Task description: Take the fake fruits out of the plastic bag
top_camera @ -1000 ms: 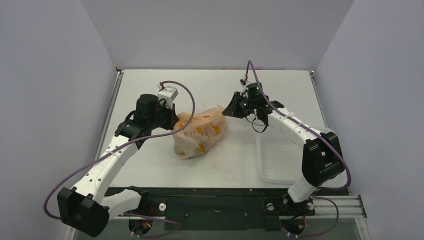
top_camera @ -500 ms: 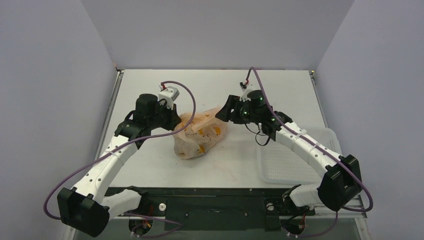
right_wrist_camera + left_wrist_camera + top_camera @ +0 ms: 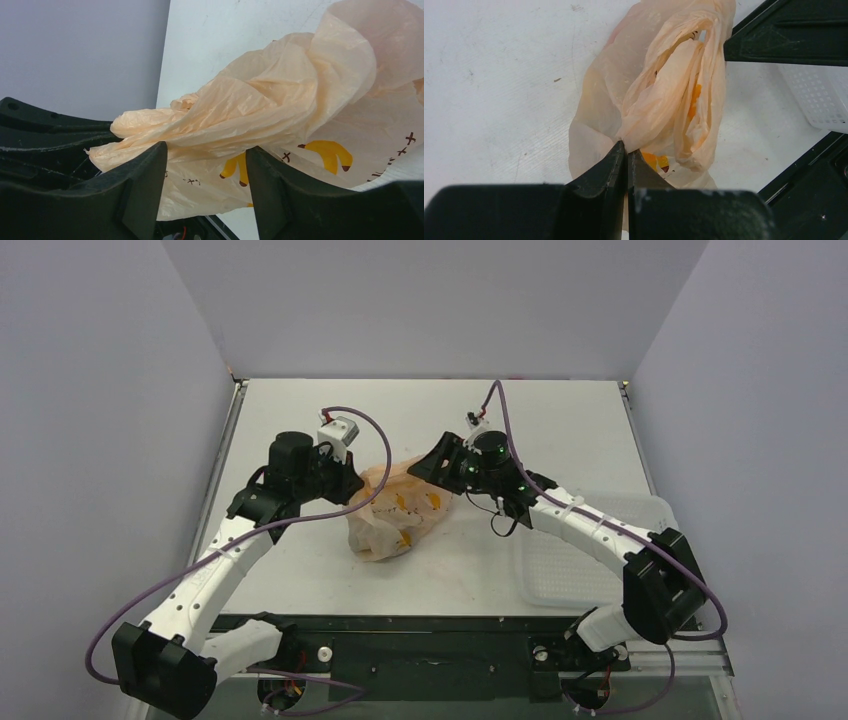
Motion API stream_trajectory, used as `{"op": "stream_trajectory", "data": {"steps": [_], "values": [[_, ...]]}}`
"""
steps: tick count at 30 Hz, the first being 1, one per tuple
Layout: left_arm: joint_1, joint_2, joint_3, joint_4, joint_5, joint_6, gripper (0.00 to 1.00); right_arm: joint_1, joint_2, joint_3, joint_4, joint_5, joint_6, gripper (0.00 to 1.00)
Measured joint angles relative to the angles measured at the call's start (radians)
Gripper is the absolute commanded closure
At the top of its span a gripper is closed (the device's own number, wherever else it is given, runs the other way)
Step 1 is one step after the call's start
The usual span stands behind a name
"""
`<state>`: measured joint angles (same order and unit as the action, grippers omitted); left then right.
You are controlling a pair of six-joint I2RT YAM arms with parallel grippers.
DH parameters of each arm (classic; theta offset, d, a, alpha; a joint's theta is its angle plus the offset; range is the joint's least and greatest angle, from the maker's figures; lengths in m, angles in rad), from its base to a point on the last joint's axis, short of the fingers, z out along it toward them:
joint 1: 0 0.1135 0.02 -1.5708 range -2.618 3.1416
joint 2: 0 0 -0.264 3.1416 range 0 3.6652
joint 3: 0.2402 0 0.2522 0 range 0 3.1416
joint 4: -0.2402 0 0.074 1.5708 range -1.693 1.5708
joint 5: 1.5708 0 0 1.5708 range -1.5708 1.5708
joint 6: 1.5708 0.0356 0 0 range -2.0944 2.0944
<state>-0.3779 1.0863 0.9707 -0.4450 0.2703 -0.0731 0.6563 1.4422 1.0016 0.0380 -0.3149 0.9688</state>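
Note:
The plastic bag's top lies bunched in folds, so next my right gripper takes the plastic bag's far edge [image 3: 402,466] and draws it away from my left gripper.
The plastic bag [image 3: 402,510], pale peach with yellow bananas, lies crumpled in the middle of the table. My left gripper [image 3: 357,484] is shut on a fold of the plastic bag [image 3: 659,95] at its left end. My right gripper [image 3: 424,464] is open at the bag's far right corner. In the right wrist view its fingers [image 3: 145,180] straddle a bunched edge of the bag [image 3: 280,90] without closing on it. The fake fruits are hidden inside the bag.
A white perforated tray [image 3: 565,560] stands at the right of the table, partly under my right arm; its corner shows in the left wrist view [image 3: 819,95]. Grey walls close in the table on three sides.
My right arm has swung left toward the bag, bringing its open gripper up to the bag's upper right corner. My left gripper has stayed shut on the bag.

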Motion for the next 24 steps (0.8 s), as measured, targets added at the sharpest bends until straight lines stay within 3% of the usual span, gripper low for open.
{"op": "stream_trajectory", "data": {"steps": [2, 4, 9, 12, 14, 17, 19, 21, 24], "values": [[0.000, -0.001, 0.000, 0.002, 0.000, 0.001, 1.00, 0.000, 0.018, 0.000, 0.013, 0.002, 0.023, 0.27], [0.000, -0.006, 0.000, 0.002, 0.000, 0.003, 1.00, 0.000, 0.027, 0.000, 0.016, 0.003, 0.040, 0.19], [0.000, -0.014, 0.000, 0.006, 0.005, 0.003, 1.00, -0.005, 0.029, 0.000, 0.023, 0.017, 0.053, 0.20], [0.000, -0.014, 0.000, 0.008, 0.009, 0.003, 1.00, -0.015, 0.037, 0.000, 0.023, 0.018, 0.058, 0.30], [0.000, -0.014, 0.000, 0.009, 0.012, 0.003, 1.00, -0.024, 0.051, 0.000, 0.023, 0.019, 0.061, 0.44], [0.000, -0.015, 0.000, 0.010, 0.016, 0.003, 1.00, -0.037, 0.071, 0.002, 0.024, 0.018, 0.059, 0.78], [0.000, -0.016, 0.000, 0.010, 0.019, 0.003, 1.00, -0.047, 0.084, 0.012, 0.021, 0.010, 0.060, 0.90], [0.000, -0.019, 0.000, 0.011, 0.023, 0.003, 1.00, -0.062, 0.101, 0.034, 0.019, -0.003, 0.059, 1.00], [0.000, -0.029, -0.007, 0.026, 0.026, 0.003, 1.00, -0.093, 0.124, 0.076, 0.016, -0.022, 0.061, 1.00]]}}
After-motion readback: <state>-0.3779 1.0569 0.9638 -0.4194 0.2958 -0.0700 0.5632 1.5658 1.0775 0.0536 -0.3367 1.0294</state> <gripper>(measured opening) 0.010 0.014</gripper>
